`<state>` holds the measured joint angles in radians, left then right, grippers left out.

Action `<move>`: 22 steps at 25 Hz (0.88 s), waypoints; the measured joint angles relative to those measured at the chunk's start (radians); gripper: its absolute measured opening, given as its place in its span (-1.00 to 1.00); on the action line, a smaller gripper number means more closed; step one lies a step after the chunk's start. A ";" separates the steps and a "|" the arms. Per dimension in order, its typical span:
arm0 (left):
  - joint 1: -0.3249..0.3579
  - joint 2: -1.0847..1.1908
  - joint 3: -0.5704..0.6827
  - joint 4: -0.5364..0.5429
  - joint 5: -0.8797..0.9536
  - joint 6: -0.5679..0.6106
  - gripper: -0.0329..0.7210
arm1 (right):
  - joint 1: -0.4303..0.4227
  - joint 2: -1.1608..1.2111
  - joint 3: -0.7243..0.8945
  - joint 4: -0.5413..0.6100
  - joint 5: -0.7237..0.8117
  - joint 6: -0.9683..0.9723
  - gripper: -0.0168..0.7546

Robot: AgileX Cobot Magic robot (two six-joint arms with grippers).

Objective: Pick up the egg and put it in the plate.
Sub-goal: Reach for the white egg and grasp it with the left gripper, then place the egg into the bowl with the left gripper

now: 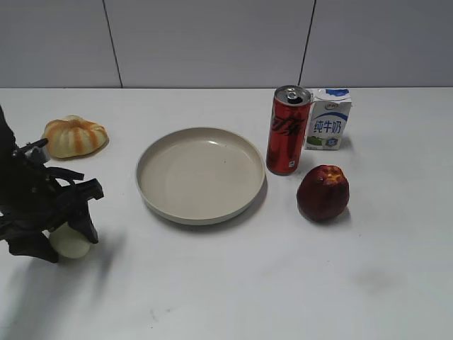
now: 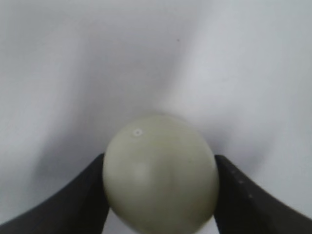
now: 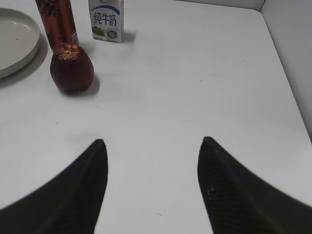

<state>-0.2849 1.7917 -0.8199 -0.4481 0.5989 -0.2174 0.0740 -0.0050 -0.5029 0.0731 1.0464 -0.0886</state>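
Next, my left gripper lets go of the egg near the middle of the empty beige plate (image 1: 204,173).
The pale cream egg (image 1: 69,241) sits between the fingers of my left gripper (image 1: 65,237) at the table's front left, at or just above the surface. In the left wrist view the egg (image 2: 160,173) fills the gap and both black fingers press its sides. The beige plate (image 1: 200,173) lies empty at the table's middle, to the right of the egg; its edge shows in the right wrist view (image 3: 14,41). My right gripper (image 3: 152,146) is open and empty over bare table; it is out of the exterior view.
A golden-brown striped bread roll (image 1: 74,136) lies at the back left. A red can (image 1: 288,130) and a milk carton (image 1: 328,119) stand right of the plate. A dark red apple (image 1: 323,192) sits in front of them.
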 joint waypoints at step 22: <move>-0.262 0.249 -0.673 0.127 0.103 0.279 0.26 | 0.000 0.000 0.000 0.000 0.000 0.000 0.20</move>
<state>-0.5466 2.0405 -1.4934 -0.3215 0.7018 0.0616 0.0740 -0.0050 -0.5029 0.0731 1.0464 -0.0886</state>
